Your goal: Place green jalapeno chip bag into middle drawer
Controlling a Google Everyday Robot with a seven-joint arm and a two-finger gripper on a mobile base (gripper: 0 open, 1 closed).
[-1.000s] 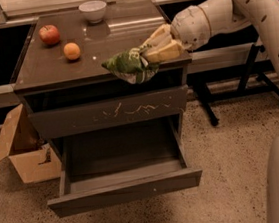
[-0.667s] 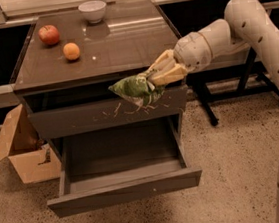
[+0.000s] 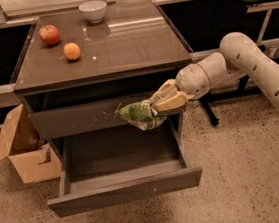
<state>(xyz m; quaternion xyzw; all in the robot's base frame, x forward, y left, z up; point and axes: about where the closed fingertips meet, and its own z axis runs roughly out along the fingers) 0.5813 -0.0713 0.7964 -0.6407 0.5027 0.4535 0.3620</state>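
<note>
My gripper should release the green jalapeno chip bag so that it rests on the open middle drawer's bottom point(image 3: 145, 148), toward the side of the dark desk leg.
The green jalapeno chip bag point(image 3: 141, 114) is a wrinkly green bag with pale print. It hangs in my gripper point(image 3: 162, 101), which is shut on its right end. The bag is in front of the scratched upper drawer front point(image 3: 80, 119) and above the right rear part of the open middle drawer point(image 3: 123, 192). That drawer is pulled out, wide and shallow, with a plain grey front panel bearing one tiny pale dot. My white arm point(image 3: 234, 62) reaches in from the right.
On the cabinet top point(image 3: 122, 45) sit a red apple point(image 3: 49, 34), an orange fruit point(image 3: 72, 51) and a white bowl point(image 3: 93, 11). A cardboard box point(image 3: 25, 146) stands on the floor at the left. A dark desk leg point(image 3: 210, 113) is at the right.
My gripper has carried the bag down from the cabinet top's front edge, past the upper drawer front, to just above the open drawer.
</note>
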